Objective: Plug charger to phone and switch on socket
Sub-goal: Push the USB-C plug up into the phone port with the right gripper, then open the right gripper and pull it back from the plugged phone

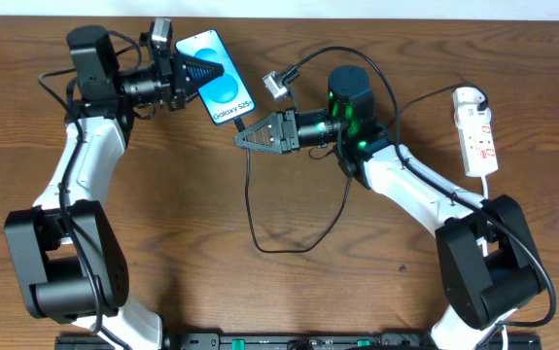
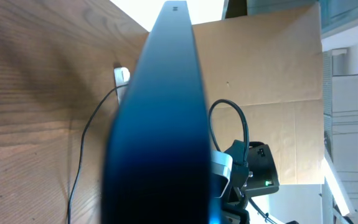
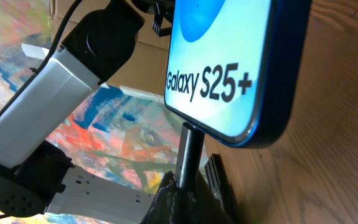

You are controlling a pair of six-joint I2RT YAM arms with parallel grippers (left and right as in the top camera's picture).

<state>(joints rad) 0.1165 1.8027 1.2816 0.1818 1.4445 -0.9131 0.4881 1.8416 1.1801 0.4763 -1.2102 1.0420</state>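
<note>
I will set the phone on the wooden table (image 1: 234, 156) with my left gripper, just under my right gripper's fingertips. The phone is now held tilted above the table.
My left gripper (image 1: 197, 74) is shut on the phone (image 1: 219, 80), which has a blue screen reading "Galaxy S25+", and holds it tilted above the table. In the left wrist view its dark edge (image 2: 160, 124) fills the middle. My right gripper (image 1: 248, 136) is shut on the charger plug (image 3: 188, 152), whose tip meets the phone's bottom edge (image 3: 228, 74); I cannot tell whether it is seated. The black charger cable (image 1: 260, 243) loops down over the table. The white socket (image 1: 476, 131) with red markings lies at the far right, apart from both grippers.
My left gripper's wrist camera shows the socket left of the phone, with a black cable running from it. The socket's thick white cord (image 1: 488, 185) runs down toward the right arm's base. The wooden table (image 1: 162, 224) lies below.
</note>
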